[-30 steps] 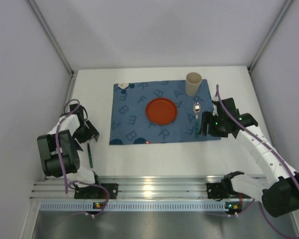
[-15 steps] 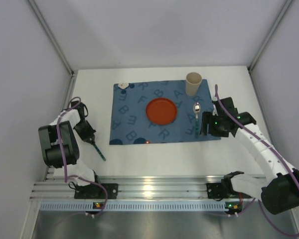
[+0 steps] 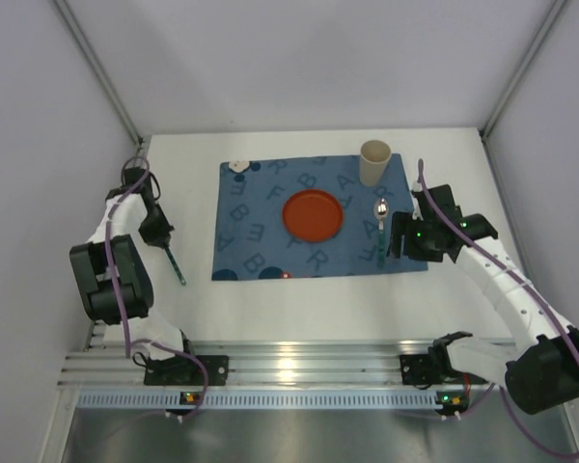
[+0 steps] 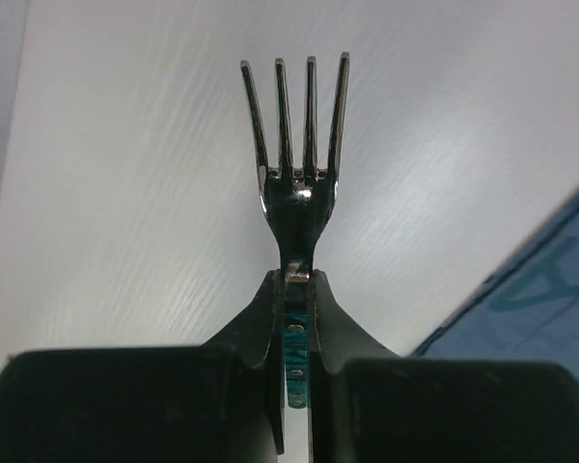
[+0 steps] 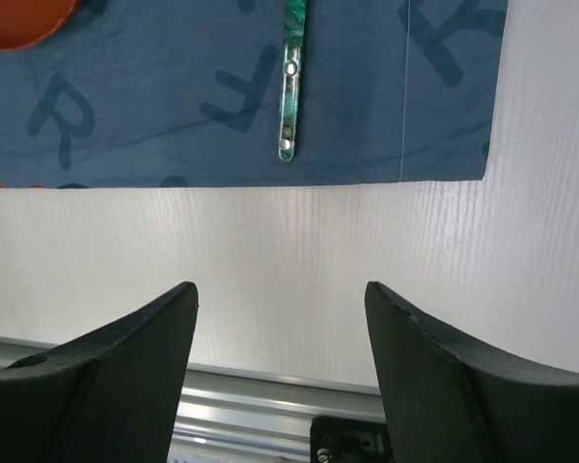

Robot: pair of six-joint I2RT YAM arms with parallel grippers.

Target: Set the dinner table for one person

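My left gripper is going to let go of the fork on the blue placemat (image 3: 239, 229), beside the orange plate and across from the spoon. The fork is now held over the white table.
My left gripper (image 3: 162, 239) is shut on a fork (image 4: 297, 159), left of the blue placemat (image 3: 261, 231). The fork's teal handle is pinched between the fingers (image 4: 261, 318), and its steel tines stick out past them over the white dinner table (image 3: 299, 299). In the top view the fork (image 3: 178, 267) slants toward the near edge. On the placemat are an orange plate (image 3: 313, 214), a beige cup (image 3: 374, 162) and a spoon (image 3: 380, 227). My right gripper (image 3: 394, 241) is open and holds nothing. It hovers over the table at the placemat's near right edge, just short of the spoon handle (image 5: 291, 87).
A ribbed aluminium rail (image 3: 289, 362) runs along the near edge, with both arm bases on it. A small white figure is printed on the placemat's far left corner. Grey walls close in the table on the left, right and back.
The left gripper shut on the fork, which lay on the table, and carried it back and left, and the fork now slants. The right arm has barely moved.
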